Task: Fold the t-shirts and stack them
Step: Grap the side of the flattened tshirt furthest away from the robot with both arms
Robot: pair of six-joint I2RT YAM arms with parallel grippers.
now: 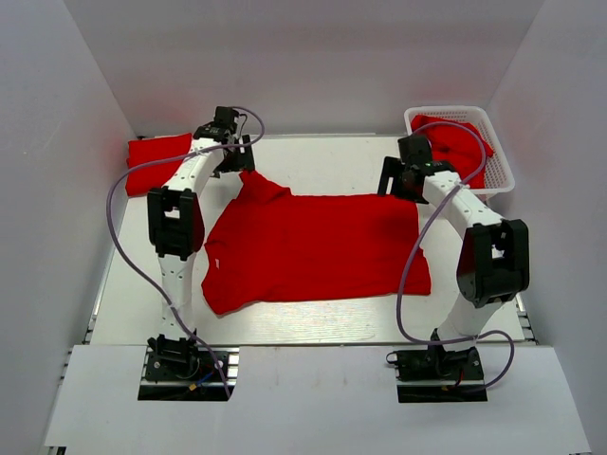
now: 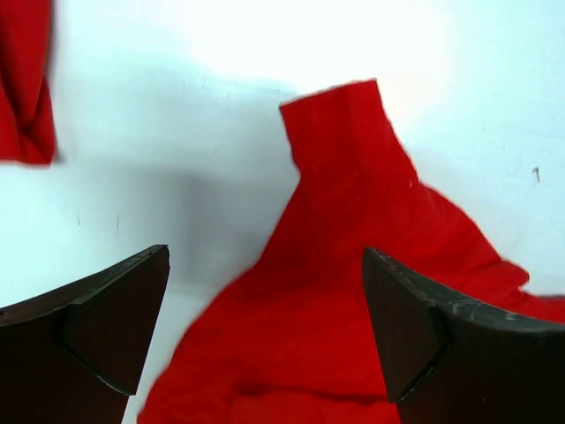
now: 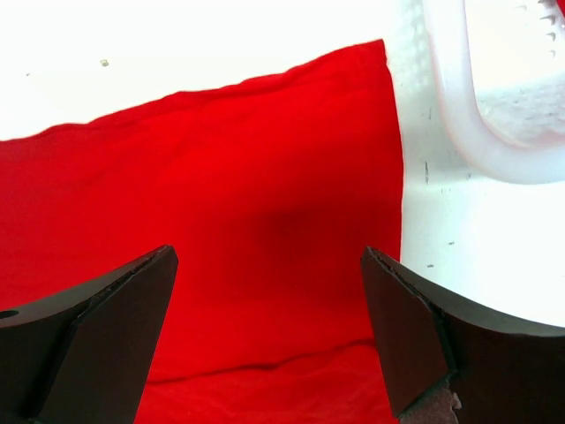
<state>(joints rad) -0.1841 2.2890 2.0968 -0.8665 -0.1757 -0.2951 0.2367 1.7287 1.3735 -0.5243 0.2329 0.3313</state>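
The robot's right gripper should next move to the spread red t-shirt's far corner [image 1: 408,201] [image 3: 357,75] beside the white basket and close there.
A red t-shirt [image 1: 318,248] lies spread on the white table [image 1: 313,327], one sleeve [image 1: 258,184] sticking out at its far left. My left gripper [image 1: 233,156] hovers open above that sleeve, which also shows in the left wrist view [image 2: 353,168] beyond the open fingers [image 2: 115,318]. My right gripper [image 1: 400,180] hovers open over the shirt's far right corner [image 3: 353,115], empty. A folded red shirt [image 1: 156,159] lies at the far left of the table, its edge also in the left wrist view [image 2: 25,84]. Another red shirt [image 1: 457,142] sits in the basket.
A white plastic lattice basket [image 1: 501,161] stands at the far right corner, right beside my right gripper; its rim shows in the right wrist view [image 3: 459,97]. White walls enclose the table on three sides. Purple cables loop off both arms.
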